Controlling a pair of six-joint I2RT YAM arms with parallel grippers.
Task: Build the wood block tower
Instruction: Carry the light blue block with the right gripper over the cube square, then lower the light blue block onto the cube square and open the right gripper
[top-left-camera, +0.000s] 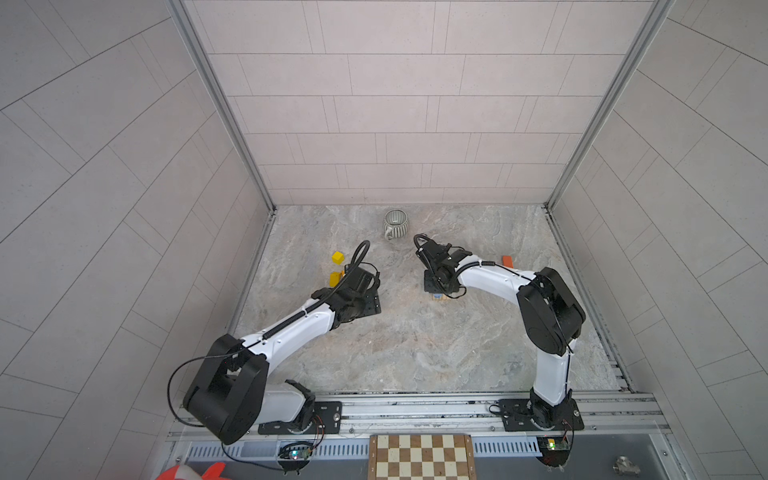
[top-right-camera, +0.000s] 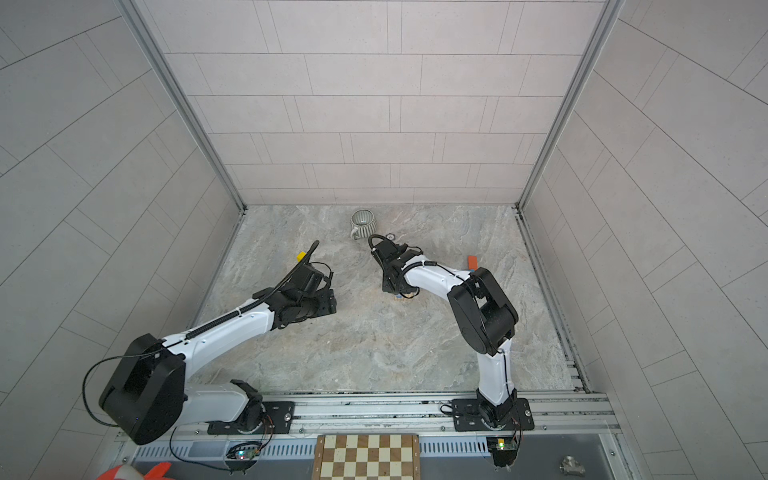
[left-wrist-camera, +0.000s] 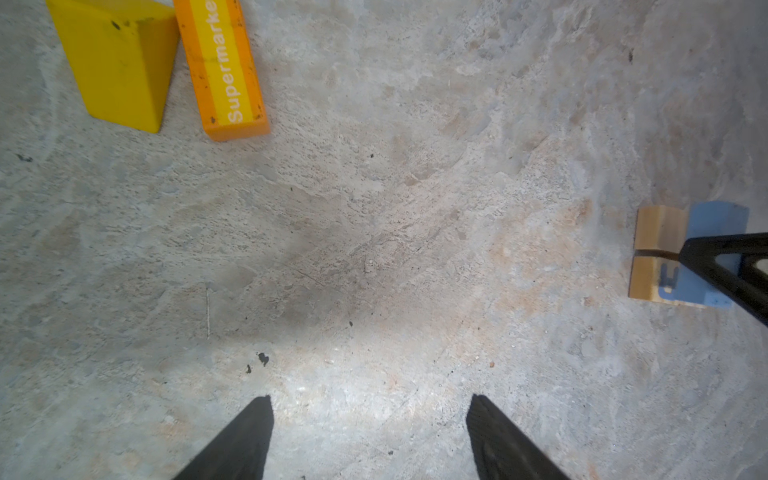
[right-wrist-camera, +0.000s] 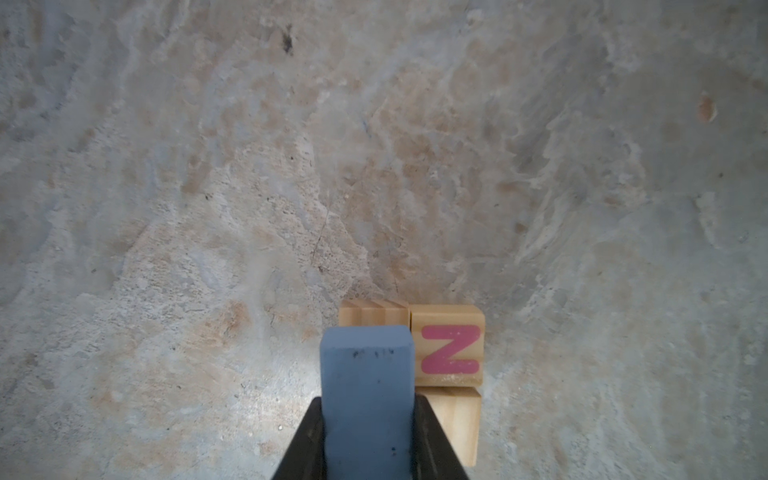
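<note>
The blue block will go down from my right gripper onto the natural-wood cubes (top-left-camera: 437, 293) (right-wrist-camera: 372, 385) beside the pink Z cube.
My right gripper (right-wrist-camera: 369, 401) is shut on a blue block (right-wrist-camera: 368, 374) and holds it over a cluster of natural-wood letter cubes (left-wrist-camera: 656, 241). One of these cubes shows a pink Z (right-wrist-camera: 449, 349). I cannot tell whether the blue block (left-wrist-camera: 715, 220) rests on them. In both top views the right wrist hides most of this cluster (top-left-camera: 440, 296). My left gripper (left-wrist-camera: 370, 399) hangs open over bare table, empty. A yellow block (left-wrist-camera: 120, 62) and an orange "Supermarket" block (left-wrist-camera: 224, 70) lie beyond it. In a top view there is also a yellow cube (top-left-camera: 338, 257).
An orange-red block (top-left-camera: 507, 260) lies near the right wall. A grey ribbed cup (top-left-camera: 395, 224) stands at the back middle. A chessboard (top-left-camera: 422, 457) sits in front of the rail, off the marbled table (top-left-camera: 395, 353). Walls close in the table on three sides.
</note>
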